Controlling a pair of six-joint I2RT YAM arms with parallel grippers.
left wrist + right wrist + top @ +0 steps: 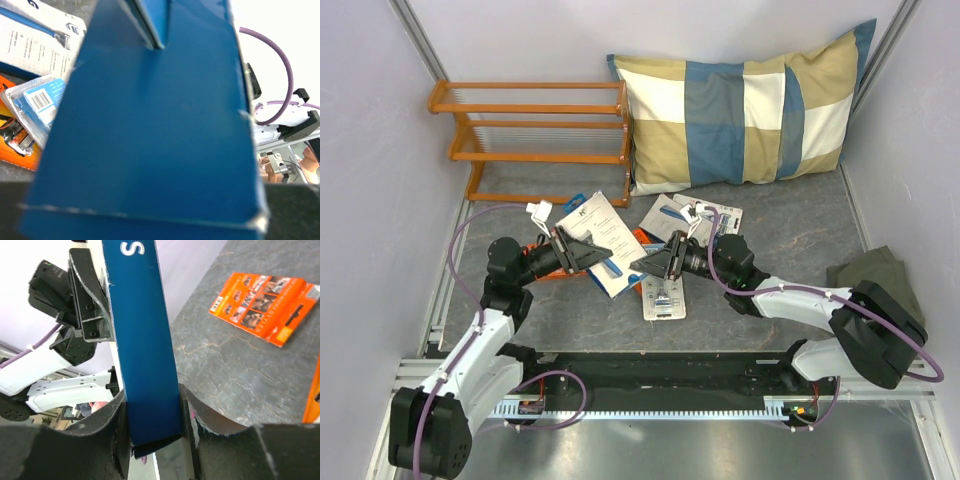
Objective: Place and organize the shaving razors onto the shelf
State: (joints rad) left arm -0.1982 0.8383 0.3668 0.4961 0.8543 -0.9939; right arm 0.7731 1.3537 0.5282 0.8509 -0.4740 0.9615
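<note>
I am holding the razor box's bottom end with my right gripper, so I need to take the blue side higher up (135, 285) with it before my left gripper moves down to the bottom.
Both grippers hold one white razor box (605, 225) with a blue side, tilted above the table between them. My left gripper (586, 250) grips its left part; in the left wrist view the box's blue face (150, 125) fills the frame and hides the jaws. My right gripper (656, 265) is shut on its blue edge (145, 340), seen between the fingers (192, 412). A second white box (660, 212), two clear blister packs (663, 297) (720, 218) and an orange pack (260, 297) lie on the table. The orange-brown shelf (535, 130) stands at the back left with nothing on it.
A blue-and-beige checked pillow (740, 110) leans against the back wall, right of the shelf. A green cloth (875, 270) lies at the right edge. Another orange pack (548, 274) lies under the left gripper. Walls close in on both sides.
</note>
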